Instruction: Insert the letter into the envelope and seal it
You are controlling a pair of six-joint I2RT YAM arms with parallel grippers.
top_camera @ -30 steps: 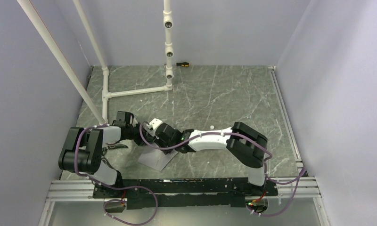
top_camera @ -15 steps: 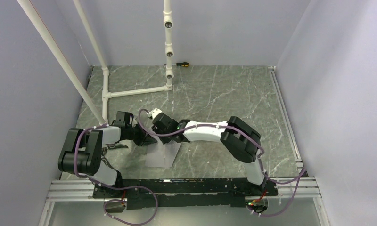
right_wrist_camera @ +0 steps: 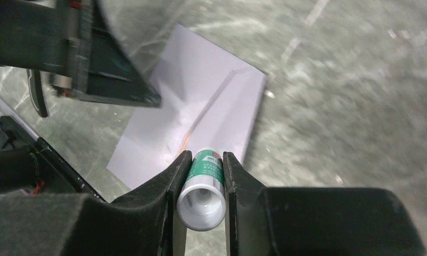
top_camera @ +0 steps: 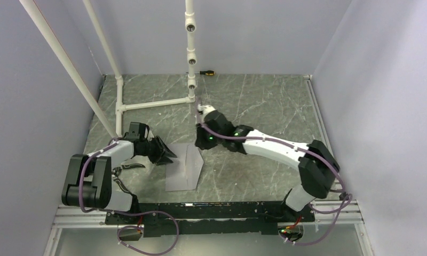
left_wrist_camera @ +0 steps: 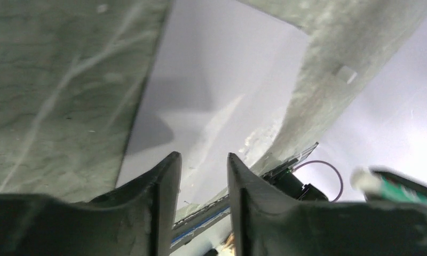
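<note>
The white glue stick will go down from my right gripper onto the marble table [top_camera: 239, 141] next to the small white cap. The glue stick is now raised behind the envelope.
The light grey envelope [top_camera: 183, 169] lies flat on the marble table, its flap open and pointing right, and also shows in the wrist views [left_wrist_camera: 222, 80] [right_wrist_camera: 200, 101]. Of the letter only a thin tan-orange line [right_wrist_camera: 186, 136] peeks out along the flap edge. My left gripper [top_camera: 167, 155] [left_wrist_camera: 203, 158] hovers at the envelope's left edge, open, with nothing between its fingers. My right gripper [top_camera: 203, 113] [right_wrist_camera: 207, 156] is raised behind the envelope, shut on a green and white glue stick [right_wrist_camera: 203, 184].
A white pipe frame [top_camera: 152, 103] stands at the back left. A screwdriver [top_camera: 207, 72] lies at the back wall. Metal rails [top_camera: 211, 212] run along the near edge, with grey walls on three sides.
The left gripper opened and let go of the envelope, which now lies flat. The right arm swung up and to the right, away from the envelope, still gripping the glue stick.
</note>
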